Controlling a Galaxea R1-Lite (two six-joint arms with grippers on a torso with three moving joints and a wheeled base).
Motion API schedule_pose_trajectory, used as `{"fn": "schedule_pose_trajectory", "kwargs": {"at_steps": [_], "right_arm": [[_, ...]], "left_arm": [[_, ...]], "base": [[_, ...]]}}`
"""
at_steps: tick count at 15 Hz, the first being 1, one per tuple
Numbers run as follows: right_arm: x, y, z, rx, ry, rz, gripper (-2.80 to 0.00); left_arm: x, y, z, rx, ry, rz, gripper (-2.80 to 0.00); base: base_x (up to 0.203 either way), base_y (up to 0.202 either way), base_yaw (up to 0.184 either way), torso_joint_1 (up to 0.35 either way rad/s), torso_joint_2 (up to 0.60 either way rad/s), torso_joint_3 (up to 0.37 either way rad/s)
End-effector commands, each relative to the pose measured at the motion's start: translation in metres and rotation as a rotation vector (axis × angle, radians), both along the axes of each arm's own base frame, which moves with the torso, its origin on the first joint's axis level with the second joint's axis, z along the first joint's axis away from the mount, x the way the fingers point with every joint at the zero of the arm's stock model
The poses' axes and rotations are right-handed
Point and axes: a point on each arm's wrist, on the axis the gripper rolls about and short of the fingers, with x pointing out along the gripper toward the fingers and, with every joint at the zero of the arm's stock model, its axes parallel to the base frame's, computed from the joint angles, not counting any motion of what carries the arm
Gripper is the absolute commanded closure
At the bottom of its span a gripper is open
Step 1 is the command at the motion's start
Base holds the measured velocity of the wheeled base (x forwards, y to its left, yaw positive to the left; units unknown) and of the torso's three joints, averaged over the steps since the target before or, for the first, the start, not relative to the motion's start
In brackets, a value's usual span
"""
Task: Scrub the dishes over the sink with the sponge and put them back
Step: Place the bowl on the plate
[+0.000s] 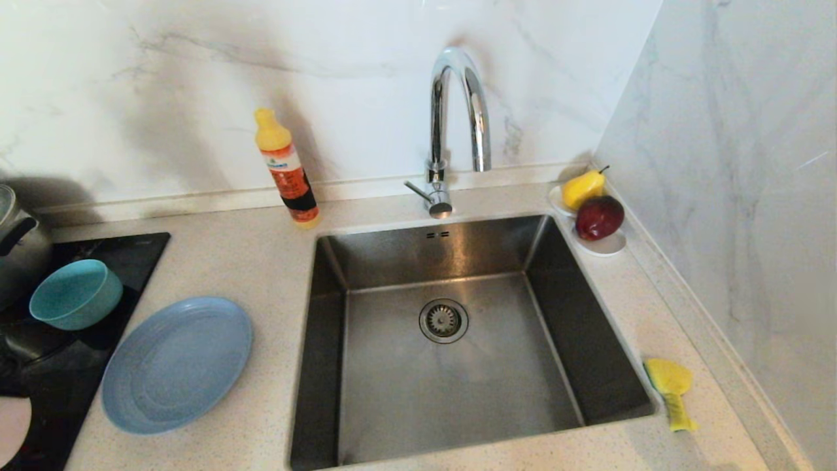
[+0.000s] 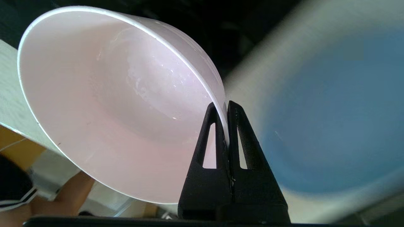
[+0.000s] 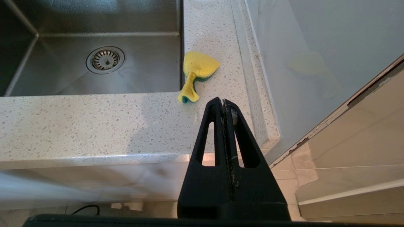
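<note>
The robot's left gripper should release the pale pink bowl on the front part of the slate-blue plate point(image 1: 148, 391) point(image 2: 314, 136), towards the hob.
My left gripper point(image 2: 223, 105) is shut on the rim of the pale pink bowl point(image 2: 110, 104), which hangs tilted off the surface. In the head view only an edge of that pink bowl point(image 1: 10, 425) shows, at the bottom left corner. Beside it the slate-blue plate point(image 1: 176, 363) lies flat on the counter, left of the sink point(image 1: 405, 392). The teal bowl point(image 1: 75, 294) rests on the black hob. Right of the sink lies the yellow sponge point(image 1: 671, 389), green side down. My right gripper point(image 3: 222, 101) is shut and empty, parked above the counter's front edge, short of the sponge point(image 3: 197, 71).
A curved chrome tap point(image 1: 458, 111) rises behind the sink. An orange detergent bottle point(image 1: 286, 169) stands at the back. A white saucer point(image 1: 605, 245) with a pear and an apple sits at the back right. A metal pot point(image 1: 16, 242) stands on the hob point(image 1: 131, 255). A wall closes the right side.
</note>
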Motion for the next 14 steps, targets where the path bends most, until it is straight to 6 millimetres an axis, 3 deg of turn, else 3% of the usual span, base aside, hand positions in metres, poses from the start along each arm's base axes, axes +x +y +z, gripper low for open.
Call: {"fn": "schedule_pose_trajectory", "kwargs": {"at_steps": [1,4,9,11,14], "right_arm": [[0.0,0.0,0.0,0.0,0.001,0.0,0.0],[0.0,0.0,0.0,0.0,0.001,0.0,0.0],[0.0,0.0,0.0,0.0,0.001,0.0,0.0],[0.0,0.0,0.0,0.0,0.001,0.0,0.0],[0.0,0.0,0.0,0.0,0.001,0.0,0.0]], "left_arm": [[-0.018,-0.034,0.04,0.045,-0.088,-0.061,0.0],[-0.012,-0.072,0.054,0.036,-0.112,-0.179,0.0],[0.015,-0.117,0.046,0.023,-0.058,-0.282,0.0],[0.03,-0.135,0.032,0.024,-0.018,-0.302,0.0],[0.054,-0.147,-0.004,0.049,0.012,-0.291,0.0]], "base": [[0.0,0.0,0.0,0.0,0.0,0.0],[0.0,0.0,0.0,0.0,0.0,0.0],[0.0,0.0,0.0,0.0,0.0,0.0],[0.0,0.0,0.0,0.0,0.0,0.0],[0.0,0.0,0.0,0.0,0.0,0.0]]}}
